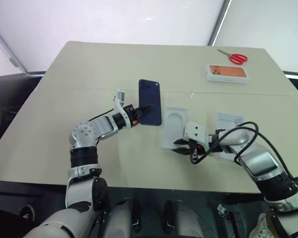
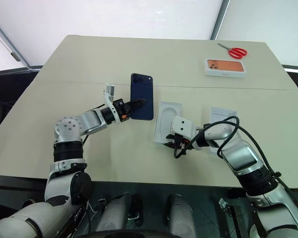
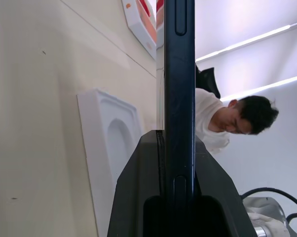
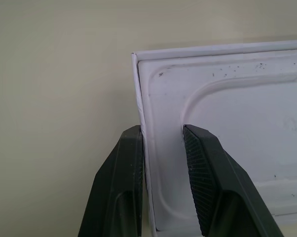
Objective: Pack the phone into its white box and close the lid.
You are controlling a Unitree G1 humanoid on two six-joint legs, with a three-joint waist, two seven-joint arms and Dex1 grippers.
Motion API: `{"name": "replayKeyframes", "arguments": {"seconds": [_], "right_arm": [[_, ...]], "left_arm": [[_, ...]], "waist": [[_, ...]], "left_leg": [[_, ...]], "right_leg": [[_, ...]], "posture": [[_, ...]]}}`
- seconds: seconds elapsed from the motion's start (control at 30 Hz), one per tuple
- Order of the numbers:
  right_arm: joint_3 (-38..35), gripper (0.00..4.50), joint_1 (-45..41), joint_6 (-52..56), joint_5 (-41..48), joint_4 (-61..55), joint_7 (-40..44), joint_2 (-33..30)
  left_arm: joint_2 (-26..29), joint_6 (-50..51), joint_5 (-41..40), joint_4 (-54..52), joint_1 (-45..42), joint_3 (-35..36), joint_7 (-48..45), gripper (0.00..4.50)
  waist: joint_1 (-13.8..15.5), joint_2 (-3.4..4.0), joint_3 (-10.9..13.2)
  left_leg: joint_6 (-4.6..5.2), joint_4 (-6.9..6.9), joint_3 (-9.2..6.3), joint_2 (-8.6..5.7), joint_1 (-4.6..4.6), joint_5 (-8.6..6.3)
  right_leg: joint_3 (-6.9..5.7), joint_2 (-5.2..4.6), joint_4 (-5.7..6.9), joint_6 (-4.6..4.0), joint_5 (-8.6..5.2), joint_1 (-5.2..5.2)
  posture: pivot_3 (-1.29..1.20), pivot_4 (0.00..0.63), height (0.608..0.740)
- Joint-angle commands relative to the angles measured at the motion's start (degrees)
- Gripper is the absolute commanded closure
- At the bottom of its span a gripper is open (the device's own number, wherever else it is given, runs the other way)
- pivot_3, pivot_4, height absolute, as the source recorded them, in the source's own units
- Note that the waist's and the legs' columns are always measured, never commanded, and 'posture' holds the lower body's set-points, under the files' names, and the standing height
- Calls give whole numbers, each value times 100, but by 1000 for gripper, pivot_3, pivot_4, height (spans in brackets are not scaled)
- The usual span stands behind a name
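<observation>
My left gripper is to release the dark navy phone on the flat white insert with the oval hollow (image 1: 180, 127) (image 3: 122, 141).
My left gripper (image 1: 148, 107) is shut on the lower part of the dark navy phone (image 1: 150, 99) and holds it roughly flat above the table, its camera bump at the far end. In the left wrist view the phone (image 3: 179, 74) shows edge-on between the fingers. My right gripper (image 1: 180, 148) sits low at the near end of a flat white insert (image 1: 173, 124) with an oval recess. Its fingers are apart, one on each side of the insert's (image 4: 237, 98) edge. Another shallow white piece (image 1: 228, 121) lies partly behind my right arm; whether it is the white box or the lid I cannot tell.
At the far right of the beige table (image 1: 89, 74) lie a white box printed with an orange phone (image 1: 227, 73) and red scissors (image 1: 236, 57). A person (image 3: 227, 116) in a white top is beyond the table in the left wrist view.
</observation>
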Motion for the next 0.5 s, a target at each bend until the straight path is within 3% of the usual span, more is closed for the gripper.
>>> {"name": "replayKeyframes", "arguments": {"seconds": [0.03, 0.17, 0.27, 0.4, 0.5], "right_arm": [[28, 3212, -64, 95, 64, 29, 15, 13], [0, 3212, -48, 5, 56, 53, 77, -65], [-75, 2350, -92, 60, 131, 93, 112, -61], [-159, 353, -119, -23, 201, 47, 162, -121], [-463, 353, -180, 120, 560, -39, 254, -124]], "left_arm": [[-46, -37, -190, -246, 12, 14, -16, 4500], [25, -19, -188, -239, 26, 4, -37, 4500], [39, -27, -185, -219, 25, -7, -36, 4500], [-8, -31, -199, -269, 68, -44, -32, 4500], [-73, 44, -295, -214, 39, 36, 19, 4500]], "waist": [[0, 0, 0], [1, 0, 2], [13, -2, 4], [13, -5, 10], [10, -4, 15]], "left_leg": [[0, 0, 0, 0, 0, 0], [0, 0, 0, 0, 0, 0], [1, 1, 0, 0, -2, 0], [2, 1, 0, -2, -6, -1], [2, 1, 0, -2, -7, -1]], "right_leg": [[0, 0, 0, 0, 0, 0], [0, 0, 0, 0, 0, -1], [-1, 0, 0, 0, 0, -1], [-1, -2, -1, 0, 0, -3], [-1, -1, -1, 0, 0, -4]], "posture": [[0, 150, 738], [0, 150, 738], [0, 150, 738], [0, 150, 738], [0, 150, 738]]}}
